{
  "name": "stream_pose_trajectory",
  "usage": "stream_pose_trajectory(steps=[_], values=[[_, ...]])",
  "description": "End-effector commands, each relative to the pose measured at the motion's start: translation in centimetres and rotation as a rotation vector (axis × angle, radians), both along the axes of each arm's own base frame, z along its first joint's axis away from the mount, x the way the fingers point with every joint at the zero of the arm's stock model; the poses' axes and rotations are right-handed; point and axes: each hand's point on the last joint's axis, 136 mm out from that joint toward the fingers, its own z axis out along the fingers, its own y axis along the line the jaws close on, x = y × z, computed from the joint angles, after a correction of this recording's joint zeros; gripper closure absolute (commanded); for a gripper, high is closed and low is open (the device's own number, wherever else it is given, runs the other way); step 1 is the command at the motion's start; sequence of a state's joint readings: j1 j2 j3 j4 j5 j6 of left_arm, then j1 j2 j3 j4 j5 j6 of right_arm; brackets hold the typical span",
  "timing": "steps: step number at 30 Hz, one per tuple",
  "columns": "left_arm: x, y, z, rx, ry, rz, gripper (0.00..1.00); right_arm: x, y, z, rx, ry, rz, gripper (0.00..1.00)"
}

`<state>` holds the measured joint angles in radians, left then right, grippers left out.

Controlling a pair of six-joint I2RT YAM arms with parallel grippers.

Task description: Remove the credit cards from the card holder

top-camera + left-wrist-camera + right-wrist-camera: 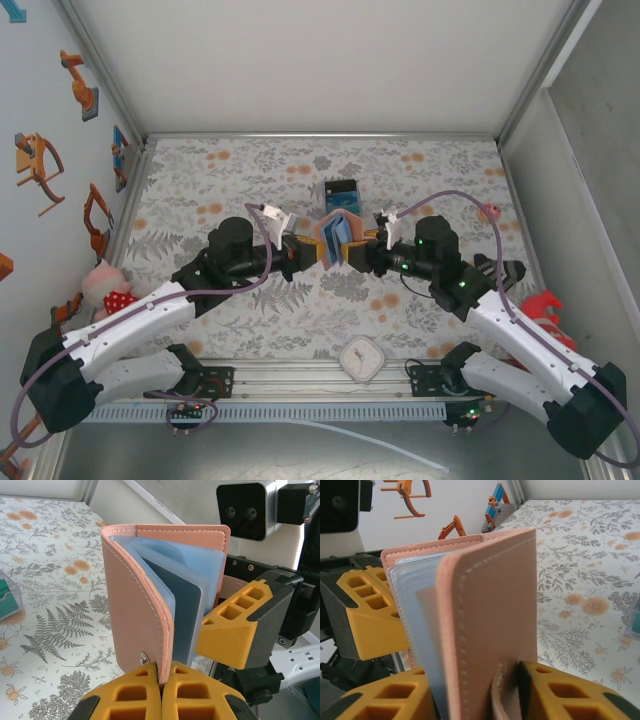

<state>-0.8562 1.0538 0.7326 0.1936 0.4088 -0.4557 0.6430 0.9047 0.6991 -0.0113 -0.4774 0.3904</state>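
I pinch only the terracotta cover's edge beside the pale blue sleeves with my left gripper, so next I take cover and sleeves together (176,650) before laying the card holder open.
The card holder (338,238) hangs above the middle of the table, spread open like a book between my two grippers. My left gripper (162,677) is shut on the lower edge of its terracotta cover (135,605), beside the snap. Pale blue sleeves fan out inside it, and a dark blue credit card (187,615) sits in one of them. My right gripper (475,680) is partly open around the other cover (490,620), with the closing tab and a sleeve between its fingers. A clear plastic box with teal contents sits on the table just beyond the holder.
A white square rounded-corner object (360,360) sits at the near edge between the arm bases. A red toy (545,305) lies at the right and a small plush (105,285) at the left. Metal rails and walls bound the floral table (250,170).
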Motion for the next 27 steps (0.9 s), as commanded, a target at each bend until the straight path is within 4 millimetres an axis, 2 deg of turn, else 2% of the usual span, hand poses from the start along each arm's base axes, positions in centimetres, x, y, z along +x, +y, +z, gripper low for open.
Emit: stream_pose_trajectory(steps=[1, 6, 9, 13, 15, 20, 25, 27], values=[[-0.6, -0.2, 2.1, -0.066, -0.038, -0.033, 1.0, -0.2, 0.3, 2.7, 0.043, -0.06, 0.011, 0.66], [-0.3, -0.2, 1.6, -0.051, -0.031, -0.015, 1.0, -0.4, 0.2, 3.0, 0.046, -0.067, 0.008, 0.86], [0.0, -0.1, 1.1, -0.033, -0.022, -0.003, 0.84, -0.4, 0.0, 3.2, 0.051, -0.07, 0.001, 0.9], [0.2, -0.4, 0.6, -0.016, -0.008, -0.004, 0.55, -0.5, 0.0, 3.6, 0.059, -0.072, -0.002, 0.9], [0.2, -0.6, 0.3, -0.01, -0.001, -0.009, 0.49, -0.5, 0.0, 3.6, 0.06, -0.069, -0.003, 0.91], [0.6, -0.8, -0.3, 0.009, 0.008, -0.004, 0.5, -0.7, 0.0, 3.7, 0.065, -0.067, -0.004, 0.92], [1.4, -0.4, -1.1, 0.049, 0.009, 0.047, 0.72, -0.7, -0.2, 3.6, 0.065, -0.055, -0.013, 0.91], [1.7, -0.1, -1.4, 0.065, 0.008, 0.07, 0.85, -0.7, -0.4, 3.3, 0.055, -0.049, -0.027, 0.89]])
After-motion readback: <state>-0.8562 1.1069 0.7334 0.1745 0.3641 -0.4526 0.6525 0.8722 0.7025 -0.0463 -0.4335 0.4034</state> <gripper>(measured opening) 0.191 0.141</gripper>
